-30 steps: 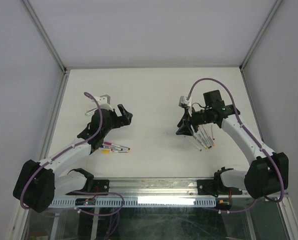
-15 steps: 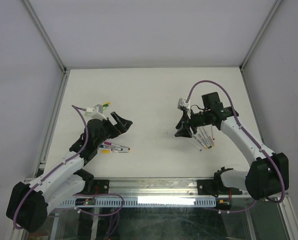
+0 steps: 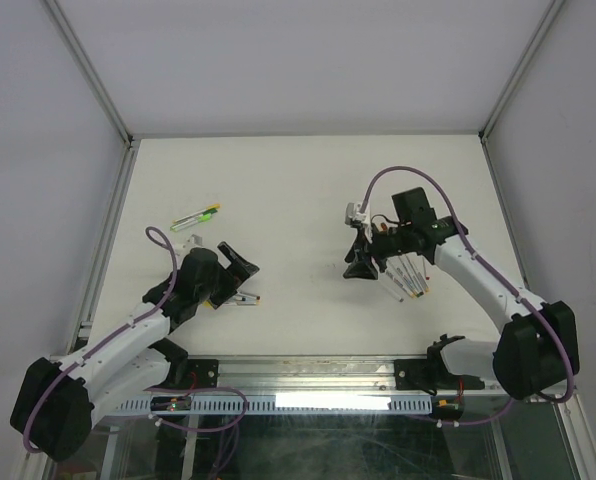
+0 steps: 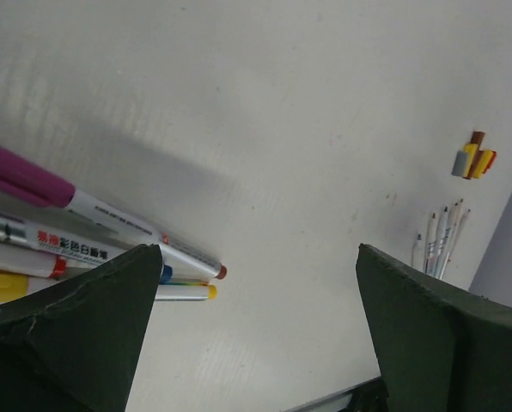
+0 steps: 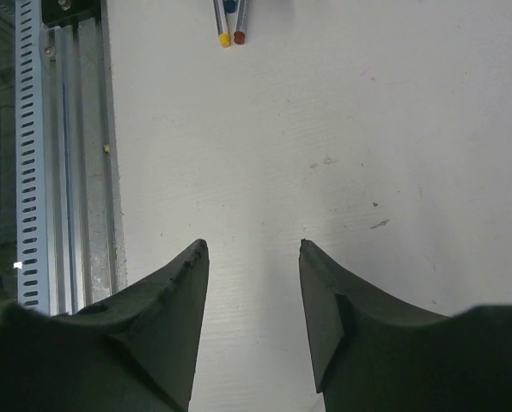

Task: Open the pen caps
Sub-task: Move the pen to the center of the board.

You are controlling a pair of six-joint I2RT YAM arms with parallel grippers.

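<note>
I will close my right gripper on the white-grey body (image 3: pixel 251 294) (image 5: pixel 243 15) of the brown-ended pen, near its brown end, next to the yellow-ended pen.
Several capped pens (image 4: pixel 84 225) with white-grey barrels and coloured ends lie bunched on the table, just left of my left gripper (image 4: pixel 258 253), which is open and empty. In the top view this bunch (image 3: pixel 240 297) lies beside the left gripper (image 3: pixel 240 260). A small pile of pen caps (image 4: pixel 473 161) in grey, yellow, orange and maroon lies far off, with several more thin pens (image 4: pixel 441 245) near it. Those pens (image 3: pixel 408 280) lie under my right arm. My right gripper (image 3: pixel 358 268) is open and empty above bare table (image 5: pixel 252 245). Three pen ends (image 5: pixel 230 24) show beyond it.
Green and yellow pens (image 3: pixel 198 215) lie apart at the back left of the table. A slotted metal rail (image 5: pixel 58 146) runs along the table's near edge. The enclosure's walls and frame posts (image 3: pixel 108 230) bound the table.
My left arm has drawn back toward the near edge, and the green and yellow pens now lie uncovered at the back left. My right gripper has shifted slightly left and nearer.
</note>
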